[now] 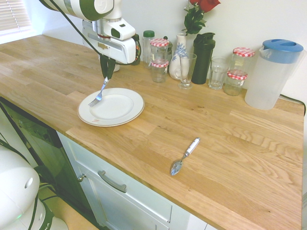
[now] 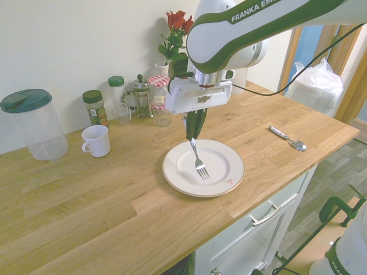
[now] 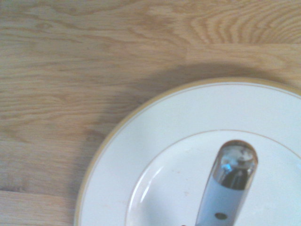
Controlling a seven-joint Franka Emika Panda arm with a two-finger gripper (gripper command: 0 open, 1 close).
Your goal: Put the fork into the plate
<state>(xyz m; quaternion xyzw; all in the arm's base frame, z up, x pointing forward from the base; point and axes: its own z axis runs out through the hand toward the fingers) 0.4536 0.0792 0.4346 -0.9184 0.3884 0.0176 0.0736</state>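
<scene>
My gripper is to let go of the silver fork across the inner hollow of the white plate (image 1: 112, 102) (image 3: 211, 205), with the fork's handle over the plate's far rim.
The silver fork (image 1: 99, 95) (image 2: 198, 160) hangs tines down by its handle from my gripper (image 1: 107, 76) (image 2: 194, 136), which is shut on it. Its tines sit just over the white plate (image 1: 125, 114) (image 2: 226, 183) on the wooden counter, above the inner well in the second exterior view. In the wrist view the fork (image 3: 229, 188) shows end-on over the plate (image 3: 141, 150). The plate's small reddish mark (image 2: 230, 180) lies on its near rim.
A white-handled spoon (image 1: 184, 156) (image 2: 288, 139) lies on the counter away from the plate. A white mug (image 2: 96, 141), jars (image 1: 159, 57), glasses, a vase with a rose (image 1: 181, 55), a dark bottle (image 1: 203, 57) and a blue-lidded pitcher (image 1: 273, 74) line the back wall.
</scene>
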